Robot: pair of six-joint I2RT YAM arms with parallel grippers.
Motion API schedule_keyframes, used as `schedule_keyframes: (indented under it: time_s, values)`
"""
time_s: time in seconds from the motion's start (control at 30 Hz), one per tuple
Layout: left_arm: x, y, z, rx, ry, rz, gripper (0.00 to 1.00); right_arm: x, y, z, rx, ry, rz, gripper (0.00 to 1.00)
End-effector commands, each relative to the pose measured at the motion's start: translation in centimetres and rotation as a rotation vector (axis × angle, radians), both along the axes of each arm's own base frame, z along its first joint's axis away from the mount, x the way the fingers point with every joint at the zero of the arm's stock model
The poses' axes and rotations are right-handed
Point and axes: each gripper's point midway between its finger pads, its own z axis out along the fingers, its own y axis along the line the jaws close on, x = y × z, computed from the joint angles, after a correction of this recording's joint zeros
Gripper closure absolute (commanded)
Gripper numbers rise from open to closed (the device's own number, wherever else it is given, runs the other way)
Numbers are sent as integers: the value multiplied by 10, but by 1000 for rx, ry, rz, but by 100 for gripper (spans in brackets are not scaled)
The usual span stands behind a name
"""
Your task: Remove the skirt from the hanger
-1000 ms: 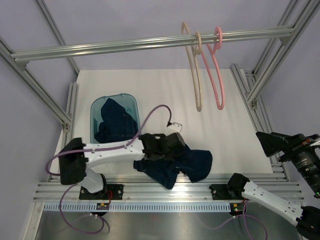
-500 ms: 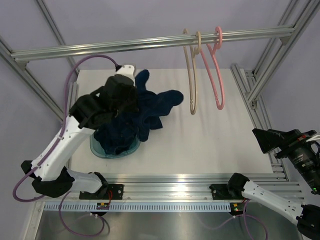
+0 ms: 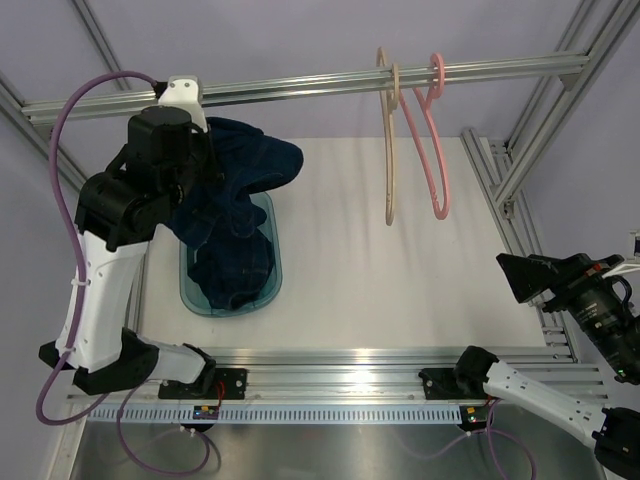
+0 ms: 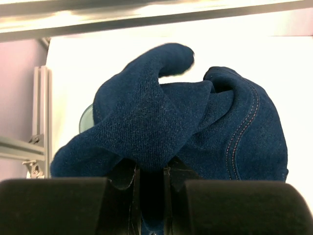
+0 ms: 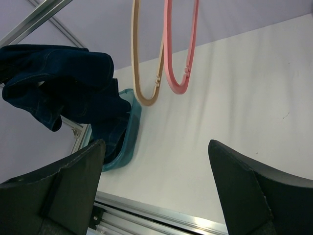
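My left gripper needs to let go of the dark blue denim skirt in the teal bin on the white table (image 3: 238, 258).
The dark blue denim skirt (image 3: 245, 165) hangs bunched from my left gripper (image 3: 205, 160), high above the back left of the table. In the left wrist view the jaws of my left gripper (image 4: 150, 169) are shut on a fold of the skirt (image 4: 161, 122). A beige hanger (image 3: 390, 150) and a pink hanger (image 3: 436, 140) hang bare on the overhead rail, apart from the skirt. My right gripper (image 3: 530, 277) is at the right edge, open, nothing between its fingers (image 5: 244, 188). From there the skirt (image 5: 58, 83) shows at the far left.
A teal bin (image 3: 277, 262) holding other dark clothing sits on the white table directly under the held skirt. The aluminium rail (image 3: 300, 88) crosses overhead just behind my left wrist. Frame posts stand at both sides.
My left arm has swung up from the table's front edge to the back left, carrying the skirt with it over the bin. The right arm has barely shifted.
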Motion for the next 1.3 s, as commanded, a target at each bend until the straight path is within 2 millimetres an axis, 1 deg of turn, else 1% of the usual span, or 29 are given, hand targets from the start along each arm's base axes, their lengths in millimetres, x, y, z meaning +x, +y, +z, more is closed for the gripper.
schedule_keyframes:
  time_s: [0.0, 0.07, 0.1, 0.17, 0.2, 0.27, 0.37, 0.4, 0.43, 0.47, 0.5, 0.53, 0.6, 0.63, 0.67, 0.7, 0.73, 0.77, 0.8, 0.83, 0.87, 0.97, 1.0, 1.07, 1.13, 1.17, 1.2, 1.23, 1.27]
  values:
    - [-2, 18, 34, -56, -141, 28, 100, 11, 13, 6, -25, -6, -3, 6]
    - [-6, 23, 33, -69, -144, 34, 100, 12, 15, 6, -26, -6, 1, 6]
    - [-11, 30, 30, -70, -143, 50, 100, 13, 16, 6, -26, -6, 3, 6]
    - [-16, 39, 26, -74, -132, 74, 100, 14, 19, 6, -20, -9, 10, 6]
    - [-23, 43, 22, -75, -129, 77, 100, 15, 23, 3, -24, -4, 19, 6]
    - [-28, 46, 16, -80, -120, 82, 100, 16, 25, 1, -23, -1, 24, 6]
    - [-31, 51, -9, -70, -70, 107, 100, 15, 30, -3, -14, 12, 38, 6]
    - [-24, 47, -34, -53, -27, 107, 100, 15, 32, -3, -10, 12, 44, 6]
    - [-28, 47, -41, -73, -32, 103, 100, 15, 32, -3, -4, 13, 47, 6]
    - [-27, 47, -52, -77, -20, 102, 100, 15, 33, -2, 1, 10, 50, 6]
    - [-22, 45, -58, -93, -30, 100, 100, 14, 33, -3, 4, 11, 53, 6]
    - [-19, 41, -86, -93, 27, 96, 100, 14, 33, -3, 4, 12, 53, 6]
    - [-9, 41, -106, -119, 55, 107, 100, 14, 32, -4, -1, 20, 48, 6]
    - [-6, 35, -115, -156, 77, 89, 100, 14, 32, -4, -4, 21, 50, 6]
    - [-1, 39, -140, -163, 131, 110, 100, 14, 32, -4, -6, 23, 50, 6]
    - [7, 39, -146, -188, 130, 115, 100, 13, 32, -3, -4, 22, 54, 6]
    - [10, 35, -157, -231, 157, 106, 100, 13, 32, -4, -6, 23, 54, 6]
    - [16, 42, -183, -246, 215, 139, 100, 12, 31, -3, -3, 20, 56, 6]
    - [23, 41, -193, -273, 226, 138, 100, 11, 31, -4, -1, 21, 59, 6]
    - [25, 34, -206, -329, 268, 119, 100, 11, 31, -4, 0, 21, 57, 6]
    - [30, 35, -236, -363, 338, 131, 100, 10, 30, -5, 1, 23, 59, 6]
    - [31, 26, -278, -453, 449, 147, 100, 10, 30, -9, 3, 28, 58, 6]
    - [31, 24, -305, -464, 507, 164, 100, 10, 32, -10, 4, 29, 63, 6]
    - [27, 12, -331, -527, 582, 149, 100, 11, 36, -15, 3, 41, 74, 6]
    - [19, 3, -366, -571, 673, 155, 100, 12, 40, -17, -3, 50, 80, 6]
    - [15, 1, -376, -583, 699, 157, 100, 14, 44, -22, -18, 65, 84, 6]
    - [16, -2, -381, -598, 697, 148, 100, 15, 47, -24, -27, 76, 91, 6]
    - [7, -3, -390, -611, 724, 156, 100, 15, 49, -28, -39, 89, 95, 6]
    - [5, -3, -389, -618, 717, 155, 100, 17, 52, -30, -52, 102, 101, 6]
